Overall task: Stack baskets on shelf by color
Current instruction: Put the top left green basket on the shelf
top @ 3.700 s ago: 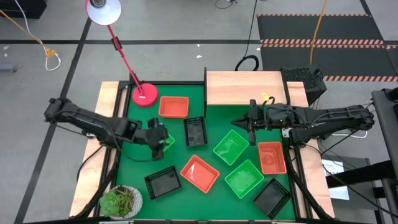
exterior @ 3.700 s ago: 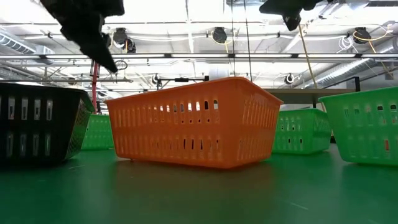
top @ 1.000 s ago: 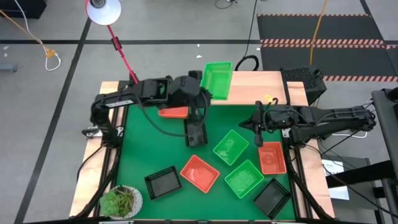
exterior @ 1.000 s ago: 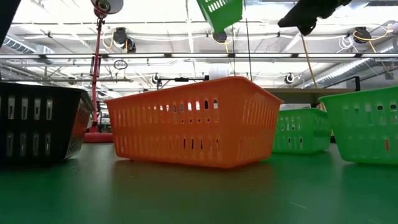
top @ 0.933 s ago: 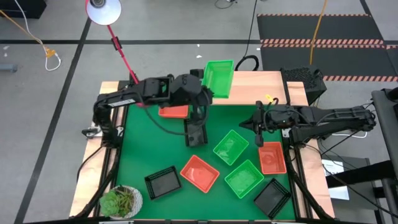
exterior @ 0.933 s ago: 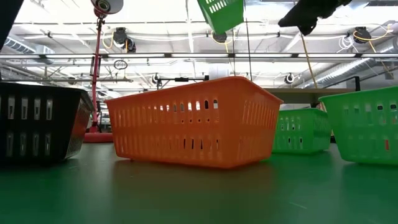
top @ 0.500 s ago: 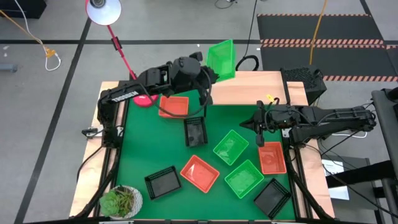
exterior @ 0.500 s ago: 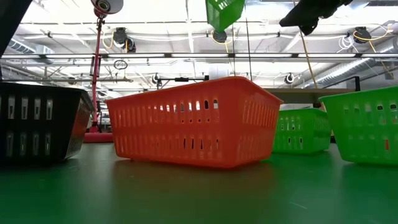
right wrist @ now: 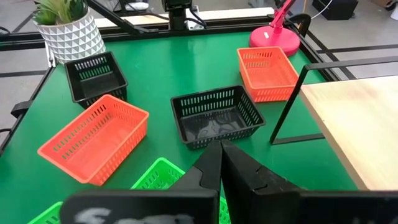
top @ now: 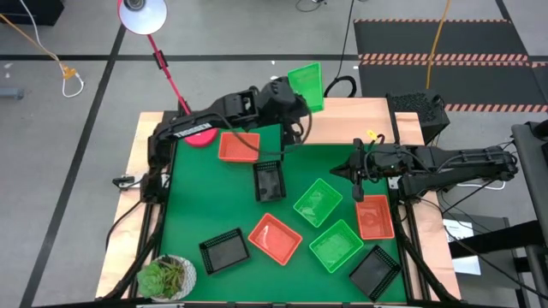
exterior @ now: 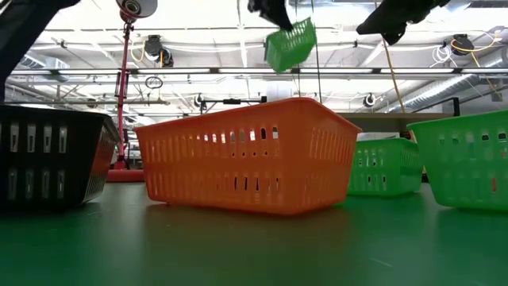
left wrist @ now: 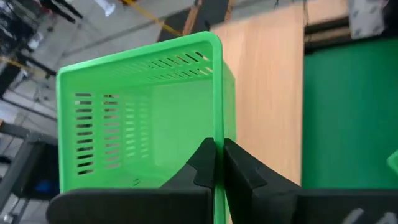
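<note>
Next, my left gripper puts the green basket down on the end of the light-wood shelf [top: 300,115] closest to the red lamp.
My left gripper [top: 289,92] is shut on a green basket [top: 306,84] and holds it high over the far left part of the light-wood shelf [top: 342,120]; in the low view the basket [exterior: 290,44] hangs tilted. My right gripper [top: 349,169] hovers shut and empty above the green table, beside the shelf's near edge. Several baskets rest on their bases on the table: orange [top: 239,146], black [top: 269,180], green [top: 318,203], orange [top: 374,216], orange [top: 275,238], green [top: 336,245], black [top: 224,250], black [top: 374,272]. My left gripper pinches one side wall of the green basket at its rim [left wrist: 217,134], one finger inside the basket and one outside. The basket is lifted clear and hangs tilted, its open side facing slantwise up, above the shelf.
A red lamp base [top: 199,134] with its slanting stem stands at the table's far left, partly under my left arm. A potted plant [top: 167,275] sits at the near left corner. The shelf's thin black leg [right wrist: 292,99] stands beside the black basket [right wrist: 214,115].
My left gripper has carried the green basket toward the table's far edge and a little to the right, over the shelf's far left part. The basket has tipped further onto its side. My right arm has kept still.
</note>
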`<action>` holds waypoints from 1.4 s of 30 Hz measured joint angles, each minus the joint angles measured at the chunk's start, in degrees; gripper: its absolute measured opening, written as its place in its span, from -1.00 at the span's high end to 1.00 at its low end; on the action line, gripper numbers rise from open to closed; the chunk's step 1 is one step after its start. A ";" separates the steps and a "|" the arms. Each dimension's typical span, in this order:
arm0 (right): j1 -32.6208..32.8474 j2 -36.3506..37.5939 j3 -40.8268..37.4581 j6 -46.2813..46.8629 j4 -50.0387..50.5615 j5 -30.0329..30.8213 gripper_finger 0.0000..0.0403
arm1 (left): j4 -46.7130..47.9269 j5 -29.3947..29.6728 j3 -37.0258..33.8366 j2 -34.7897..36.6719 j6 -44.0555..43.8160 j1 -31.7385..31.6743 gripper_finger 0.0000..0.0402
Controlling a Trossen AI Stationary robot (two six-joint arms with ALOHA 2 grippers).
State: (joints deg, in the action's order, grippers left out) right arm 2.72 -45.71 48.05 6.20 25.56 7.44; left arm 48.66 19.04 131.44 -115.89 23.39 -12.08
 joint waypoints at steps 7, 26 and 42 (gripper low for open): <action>0.00 0.02 0.00 0.00 0.02 0.00 0.99 | 3.46 -0.79 -0.02 -3.85 -1.37 -1.13 0.95; 0.00 0.00 0.00 0.07 0.02 0.02 0.99 | 8.78 -1.05 -1.51 -6.89 -4.48 -1.57 0.91; 0.00 0.00 0.00 0.17 0.03 0.00 0.99 | 9.31 -2.64 -1.57 -9.05 -1.46 -1.68 0.91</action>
State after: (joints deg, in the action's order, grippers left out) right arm 2.72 -45.71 48.05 6.37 25.59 7.44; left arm 57.97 16.40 129.86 -124.94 21.93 -13.76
